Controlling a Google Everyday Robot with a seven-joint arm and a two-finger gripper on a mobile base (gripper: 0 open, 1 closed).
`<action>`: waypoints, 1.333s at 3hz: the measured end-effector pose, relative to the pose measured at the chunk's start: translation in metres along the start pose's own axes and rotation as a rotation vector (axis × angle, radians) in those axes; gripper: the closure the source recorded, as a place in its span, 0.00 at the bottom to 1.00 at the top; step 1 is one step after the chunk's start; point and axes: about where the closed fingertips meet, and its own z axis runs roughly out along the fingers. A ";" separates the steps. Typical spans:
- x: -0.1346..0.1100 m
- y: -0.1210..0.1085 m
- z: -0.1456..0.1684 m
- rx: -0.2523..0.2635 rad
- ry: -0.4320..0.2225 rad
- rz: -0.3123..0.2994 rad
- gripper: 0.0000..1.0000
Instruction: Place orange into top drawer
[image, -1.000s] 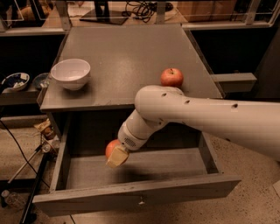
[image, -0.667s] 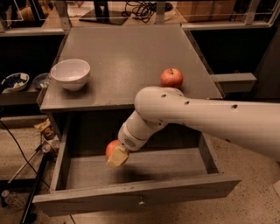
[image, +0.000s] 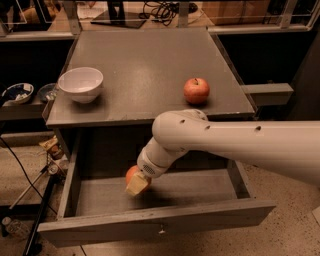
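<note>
The robot's gripper needs to release the orange on the drawer's bottom just behind the front panel (image: 142, 187) with the metal knob.
The top drawer (image: 155, 225) of the grey cabinet stands pulled out wide, its front panel with a small metal knob toward me. My white arm reaches from the right down into it. My gripper (image: 137, 183) is inside the drawer, left of its middle, shut on the orange (image: 132, 174), which shows as a round orange shape partly hidden by a pale fingertip (image: 137, 186). The orange hangs just above the drawer floor.
A red-orange apple (image: 196, 90) with a stem dimple sits on the cabinet top (image: 145, 75) at the right. A white bowl (image: 80, 84) sits at the top's left edge. Cables and a stand lie on the floor to the left.
</note>
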 end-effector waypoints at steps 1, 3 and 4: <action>0.011 -0.005 0.005 0.017 0.023 0.030 1.00; 0.017 -0.017 0.013 0.019 0.024 0.071 1.00; 0.020 -0.023 0.021 0.014 0.024 0.100 1.00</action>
